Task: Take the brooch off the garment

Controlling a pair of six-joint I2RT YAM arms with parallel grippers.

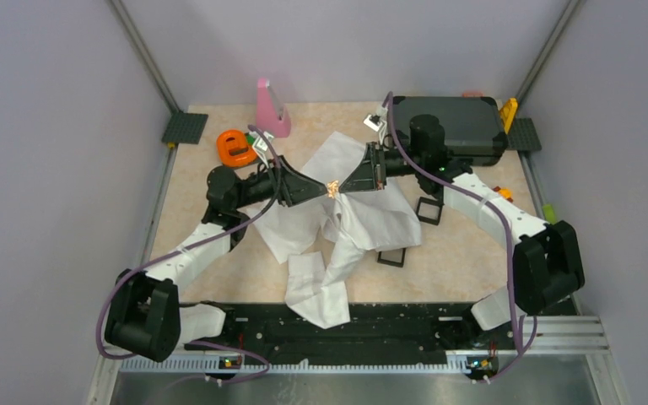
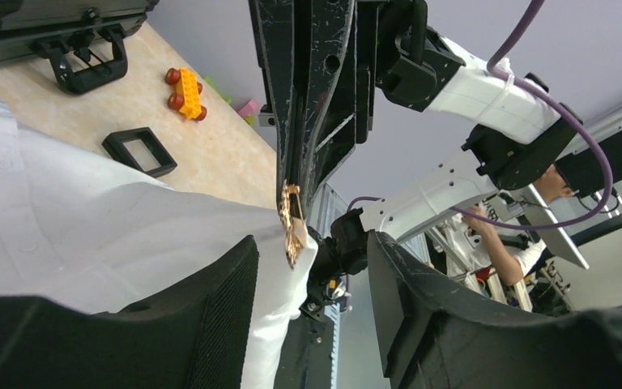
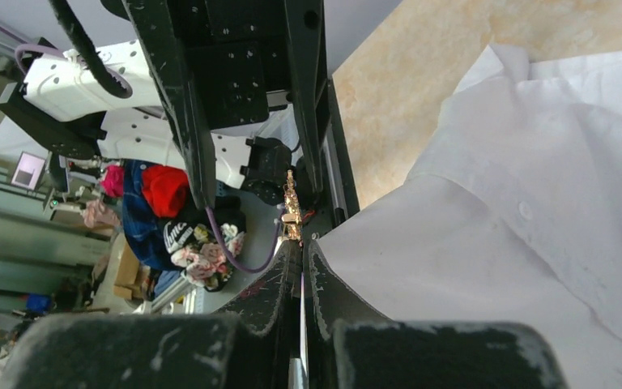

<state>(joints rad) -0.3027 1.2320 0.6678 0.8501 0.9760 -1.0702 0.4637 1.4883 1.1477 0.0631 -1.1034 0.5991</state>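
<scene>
The garment's fold is hanging from the brooch in my right gripper, so my left gripper will hold the brooch while my right gripper grabs the fold (image 2: 283, 279).
The white garment (image 1: 371, 224) lies crumpled mid-table, and a fold of it is drawn up to where both grippers meet. The small gold brooch (image 1: 332, 187) sits at that peak. My right gripper (image 3: 302, 243) is shut on the brooch (image 3: 291, 212), which sticks out just past its tips, with the garment (image 3: 494, 243) spreading to the right. In the left wrist view my left gripper (image 2: 312, 243) is open. The garment (image 2: 89, 235) lies behind its left finger, the brooch (image 2: 293, 231) hangs at the cloth's edge between its tips, and the right gripper (image 2: 296, 182) comes down from above.
Two small black square trays (image 1: 429, 210) (image 1: 391, 256) lie right of the cloth. A black case (image 1: 451, 126) stands at the back right, with a pink object (image 1: 272, 110) and an orange one (image 1: 236, 148) at the back left. A yellow toy car (image 2: 188, 93) lies near the case.
</scene>
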